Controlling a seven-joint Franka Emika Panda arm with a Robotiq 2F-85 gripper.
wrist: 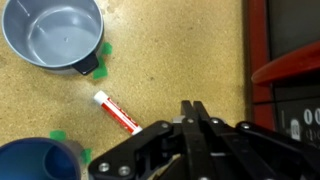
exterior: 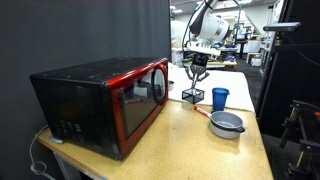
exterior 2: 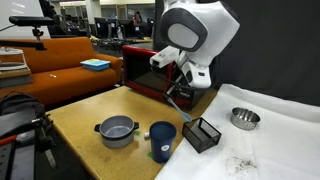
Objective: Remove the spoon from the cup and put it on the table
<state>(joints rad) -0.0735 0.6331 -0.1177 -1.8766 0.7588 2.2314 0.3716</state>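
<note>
I will use my gripper to set the spoon down on the bare table (exterior: 189,112) (wrist: 150,85) next to the red-and-white item, toward the microwave.
The blue cup (exterior: 219,98) stands on the tan table (exterior: 190,135) beside a grey pot. It also shows in an exterior view (exterior 2: 162,140) and at the bottom left corner of the wrist view (wrist: 35,160). No spoon shows in the cup or on the table in any view. My gripper (wrist: 195,105) hangs above the table between the microwave and a wire basket, away from the cup, as both exterior views show (exterior: 197,75) (exterior 2: 180,92). Its jaws are closed on a light blue spoon.
A grey metal pot (wrist: 55,35) (exterior 2: 117,130) sits next to the cup. A small red-and-white item (wrist: 117,112) lies on the table between them. A black wire basket (exterior 2: 202,134), a red-and-black microwave (exterior: 105,100) and a metal bowl (exterior 2: 245,118) are nearby.
</note>
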